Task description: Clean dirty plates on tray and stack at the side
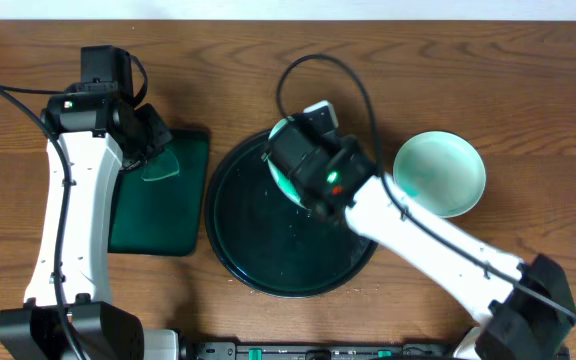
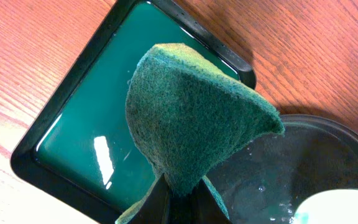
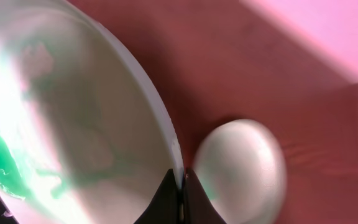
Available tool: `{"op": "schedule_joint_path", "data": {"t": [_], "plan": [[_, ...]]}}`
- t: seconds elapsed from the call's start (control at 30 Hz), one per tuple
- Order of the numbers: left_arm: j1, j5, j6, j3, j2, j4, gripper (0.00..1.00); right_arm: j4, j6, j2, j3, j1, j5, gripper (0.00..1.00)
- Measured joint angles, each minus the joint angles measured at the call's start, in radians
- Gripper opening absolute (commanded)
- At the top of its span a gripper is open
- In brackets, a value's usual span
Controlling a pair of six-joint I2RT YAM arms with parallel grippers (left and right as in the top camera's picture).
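Observation:
The robot's right gripper should release the white plate on top of the pale-mint plate (image 1: 440, 175) (image 3: 241, 171) beside the round black tray.
The large round black tray (image 1: 258, 260) lies in the middle of the table. My right gripper (image 3: 182, 180) is shut on the rim of a white plate (image 3: 73, 124) with a green smear and holds it tilted over the tray's far part (image 1: 280, 165). Another pale-mint plate (image 1: 439, 172) lies on the wood to the right of the tray; it also shows in the right wrist view (image 3: 241, 168). My left gripper (image 2: 182, 196) is shut on a dark green scouring sponge (image 2: 191, 112) above the small green rectangular tray (image 2: 86, 124). A third plate is not visible.
The small dark green rectangular tray (image 1: 158, 225) sits left of the round tray, with shiny liquid in it. The round tray's wet floor shows in the left wrist view (image 2: 303, 162). Cables arc over the table's back.

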Motion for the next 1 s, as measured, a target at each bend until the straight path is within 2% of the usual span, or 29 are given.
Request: {"op": "schedule_joint_path", "data": {"t": [0.3,0.4,0.53,0.67,0.77,0.87,1.0], "plan": [[0.000,0.000,0.000,0.000,0.000,-0.002,0.07,-0.046,0.000,-0.019,0.000,0.259,0.563,0.01],[0.000,0.000,0.000,0.000,0.000,-0.002,0.07,-0.045,-0.015,-0.019,0.000,0.308,0.664,0.01],[0.000,0.000,0.000,0.000,0.000,-0.002,0.07,-0.048,-0.027,-0.019,0.000,0.317,0.706,0.01],[0.000,0.000,0.000,0.000,0.000,-0.001,0.07,-0.049,-0.030,-0.019,0.000,0.314,0.709,0.01],[0.000,0.000,0.000,0.000,0.000,-0.001,0.07,-0.059,-0.031,-0.020,0.000,0.303,0.628,0.01],[0.000,0.000,0.000,0.000,0.000,-0.001,0.07,-0.082,-0.033,-0.021,0.000,0.262,0.457,0.01],[0.000,0.000,0.000,0.000,0.000,-0.001,0.07,-0.088,-0.034,-0.021,0.000,0.142,0.110,0.01]]}}
